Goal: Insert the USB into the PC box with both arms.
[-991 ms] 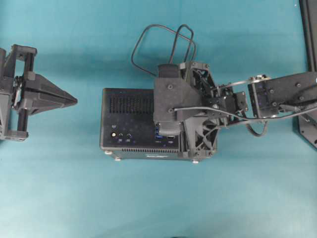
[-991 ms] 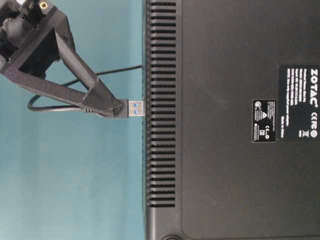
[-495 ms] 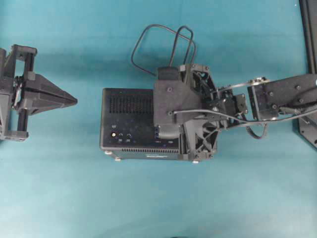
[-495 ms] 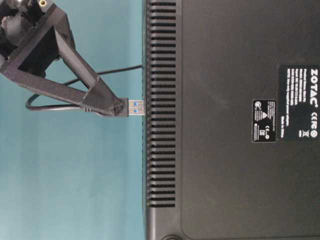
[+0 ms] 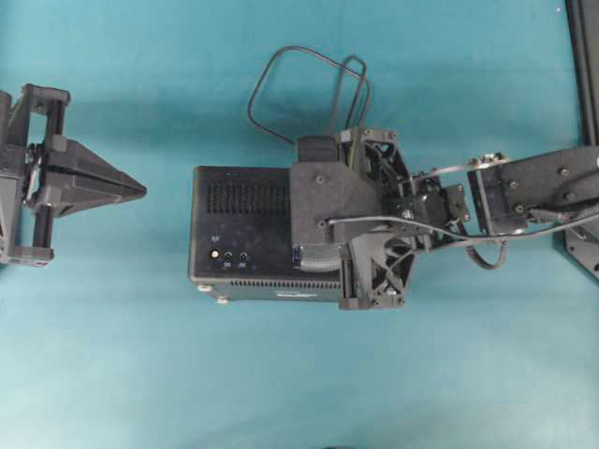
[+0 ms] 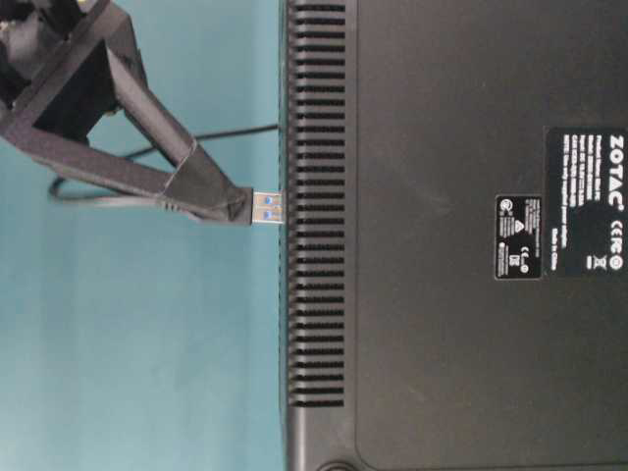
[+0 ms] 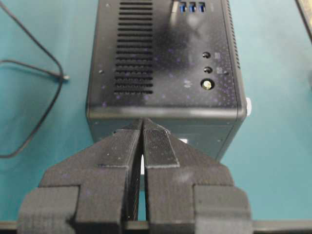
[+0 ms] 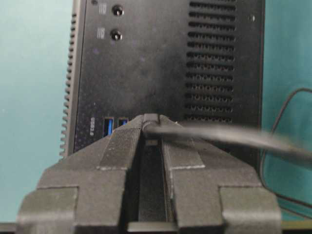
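Observation:
Much of the USB plug's metal end still shows outside the PC box and my fingers pinch the plug low, so next my right gripper should push it into the port; it's too early to take hold again where the cable begins (image 6: pixel 171 205).
The black PC box (image 5: pixel 239 220) lies on the teal table, ports facing up. My right gripper (image 6: pixel 235 204) hangs over its port face, shut on the USB plug (image 6: pixel 267 208). The plug's silver-and-blue end meets the box face (image 6: pixel 294 208). I cannot tell how deep it sits. In the right wrist view the gripper (image 8: pixel 151 118) pinches the plug beside the blue ports (image 8: pixel 108 126), and the cable (image 8: pixel 234 136) runs off to the right. The cable loop (image 5: pixel 299 84) lies behind the box. My left gripper (image 5: pixel 140 190) is shut and empty, left of the box; its tips (image 7: pixel 143 122) point at the box's end.
The cable's free end with its silvery tip (image 7: pixel 65 77) lies on the table beside the box. A black frame (image 5: pixel 585 56) stands at the right edge. The right wrist (image 5: pixel 342 224) covers the box's right part from above.
My right wrist has shifted a little toward the near side of the box and tilted, still holding the plug at the port face. The left arm has not moved.

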You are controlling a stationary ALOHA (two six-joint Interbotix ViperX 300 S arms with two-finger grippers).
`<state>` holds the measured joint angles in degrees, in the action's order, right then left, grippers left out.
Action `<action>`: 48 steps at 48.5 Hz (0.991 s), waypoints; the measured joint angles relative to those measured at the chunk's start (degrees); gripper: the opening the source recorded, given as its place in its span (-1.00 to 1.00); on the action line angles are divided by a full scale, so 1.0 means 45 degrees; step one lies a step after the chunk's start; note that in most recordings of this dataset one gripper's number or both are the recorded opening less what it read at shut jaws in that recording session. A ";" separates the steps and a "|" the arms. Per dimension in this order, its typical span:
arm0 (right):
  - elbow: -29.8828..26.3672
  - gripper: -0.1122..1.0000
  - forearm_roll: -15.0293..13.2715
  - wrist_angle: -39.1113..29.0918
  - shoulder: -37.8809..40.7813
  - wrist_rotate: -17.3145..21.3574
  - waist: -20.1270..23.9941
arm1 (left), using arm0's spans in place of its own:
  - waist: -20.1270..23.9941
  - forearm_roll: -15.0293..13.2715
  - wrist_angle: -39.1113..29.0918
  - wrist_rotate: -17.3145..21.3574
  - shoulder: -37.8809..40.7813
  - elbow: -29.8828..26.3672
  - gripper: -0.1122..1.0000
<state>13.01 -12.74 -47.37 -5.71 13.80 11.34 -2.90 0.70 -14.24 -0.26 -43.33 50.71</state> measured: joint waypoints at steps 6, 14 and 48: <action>-0.0020 -0.62 0.0000 -0.0039 0.0020 0.0000 0.0000 | 0.0000 -0.0020 -0.0020 0.0000 0.0000 0.0000 -0.80; -0.0020 -0.62 0.0000 -0.0039 0.0020 0.0000 0.0020 | 0.0000 -0.0020 -0.0020 0.0000 0.0000 -0.0020 -0.80; -0.0469 -0.62 0.0039 -0.0742 0.0449 0.0000 0.0059 | 0.0000 -0.0020 0.0000 0.0000 0.0039 -0.0020 -0.80</action>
<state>10.90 -12.57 -50.71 -3.69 13.80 11.60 -2.90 0.62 -14.24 -0.26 -43.15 50.63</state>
